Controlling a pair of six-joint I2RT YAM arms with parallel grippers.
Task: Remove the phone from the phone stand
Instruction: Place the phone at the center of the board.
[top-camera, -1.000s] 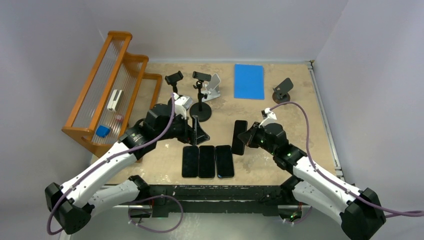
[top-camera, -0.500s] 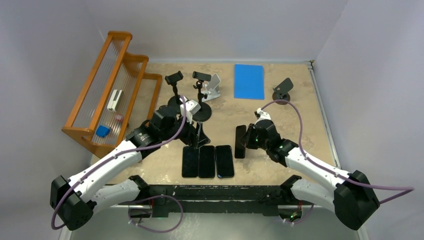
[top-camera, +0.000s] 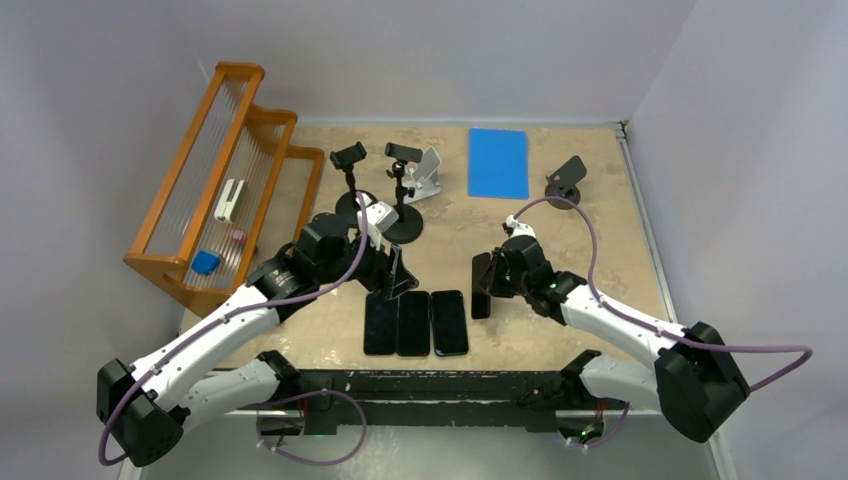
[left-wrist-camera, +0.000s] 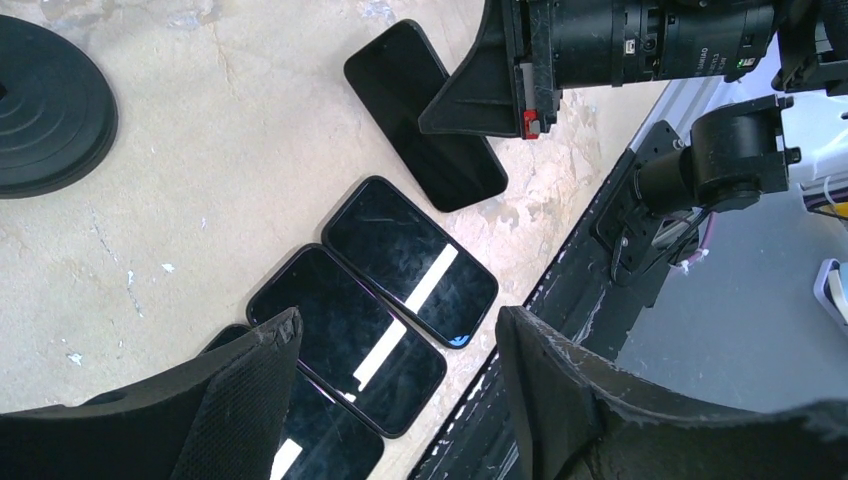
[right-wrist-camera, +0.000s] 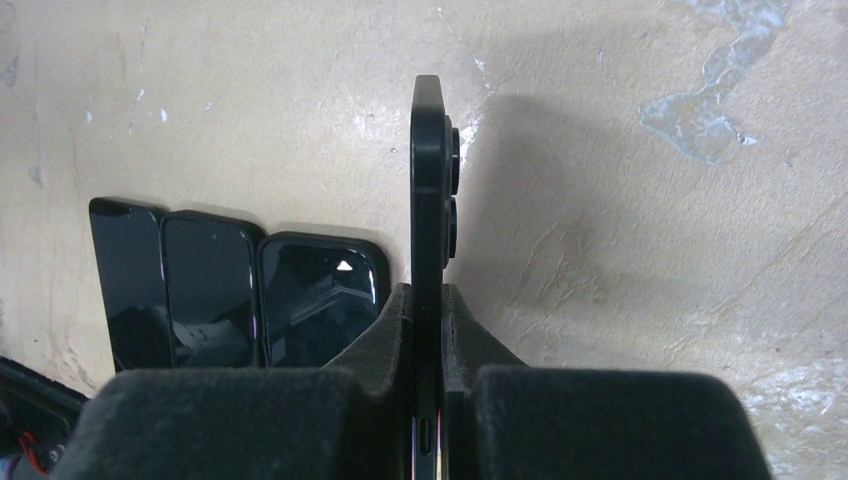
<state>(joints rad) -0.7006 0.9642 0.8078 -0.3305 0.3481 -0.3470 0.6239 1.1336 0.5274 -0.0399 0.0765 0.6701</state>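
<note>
The robot's right gripper will set the black phone, now held low over the table, down on the bare table (top-camera: 482, 313) beside the row of three phones.
My right gripper (top-camera: 489, 282) is shut on a black phone (top-camera: 481, 285) and holds it low over the table, just right of a row of three black phones (top-camera: 413, 322). In the right wrist view the held phone (right-wrist-camera: 428, 190) is edge-on between my shut fingers (right-wrist-camera: 470, 320), camera bump facing right. The left wrist view shows the same phone (left-wrist-camera: 425, 115) with the right gripper (left-wrist-camera: 470, 100) on it. My left gripper (top-camera: 397, 272) is open and empty above the row's far end; its fingers (left-wrist-camera: 250, 385) spread over the three phones (left-wrist-camera: 345, 335).
Two black clamp stands (top-camera: 348, 160) (top-camera: 403, 155), a white stand (top-camera: 428, 172) and a small black stand (top-camera: 567, 178) are at the back. A blue mat (top-camera: 498, 162) lies at back centre. An orange rack (top-camera: 225, 190) stands at left.
My right gripper has lowered the phone towards the table beside the row of three phones. My left gripper has shifted slightly right and stays open.
</note>
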